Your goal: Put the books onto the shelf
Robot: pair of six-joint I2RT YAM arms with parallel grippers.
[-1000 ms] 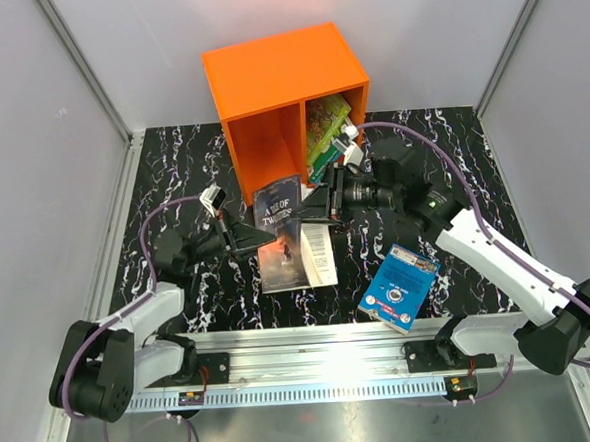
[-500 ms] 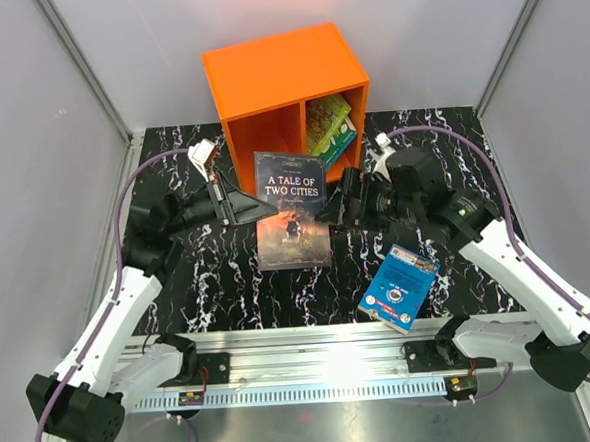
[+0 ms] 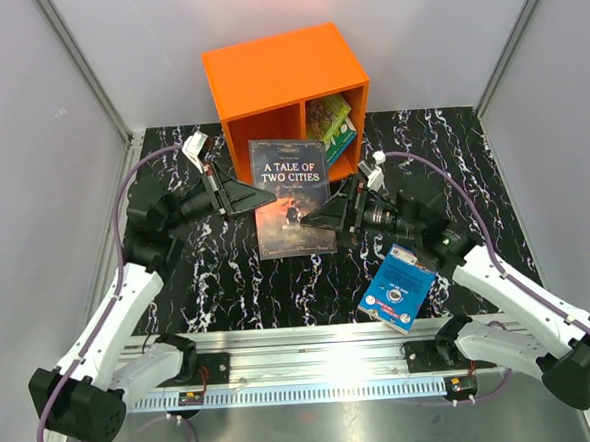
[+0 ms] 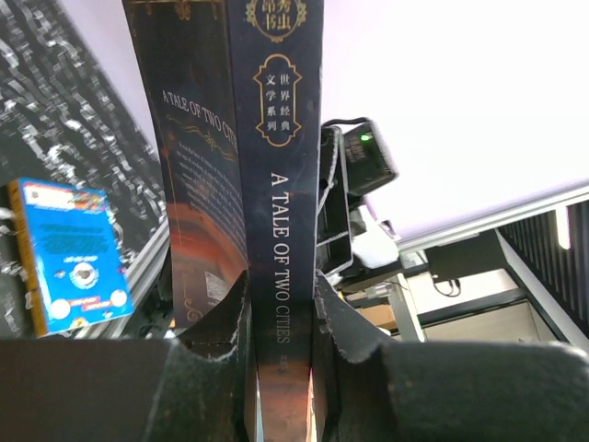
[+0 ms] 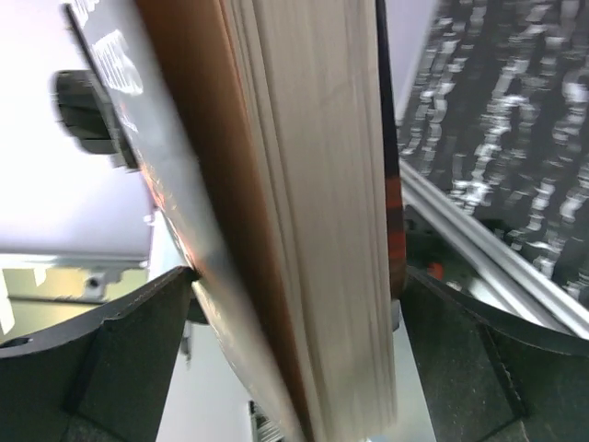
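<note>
Next, I take the book's page edge (image 5: 327, 175) with my right gripper and carry it onto the top of the shelf, as my left gripper holds the dark brown book by its spine.
The dark brown book "A Tale of Two Cities" (image 3: 292, 196) is held up off the table, cover facing up, in front of the orange shelf (image 3: 276, 77). My left gripper (image 3: 263, 195) is shut on its spine (image 4: 281, 184), the fingertips (image 4: 324, 304) pressing both covers. My right gripper (image 3: 310, 220) is open at the opposite side, and the page edge (image 5: 322, 230) sits between its spread fingers (image 5: 138, 350). A bright blue book (image 3: 399, 287) lies flat near the front right, also visible in the left wrist view (image 4: 74, 253). Two green illustrated books (image 3: 331, 127) stand in the shelf's right compartment.
The shelf's left compartment (image 3: 270, 147) opens just behind the held book. The metal rail (image 3: 312, 340) runs along the near edge. White walls enclose the black marbled table (image 3: 198, 277) on three sides.
The brown book has been lifted and turned cover-up, closer to the shelf. My left arm rose with it. The right gripper opened from its hold on the page edge and shifted toward the front.
</note>
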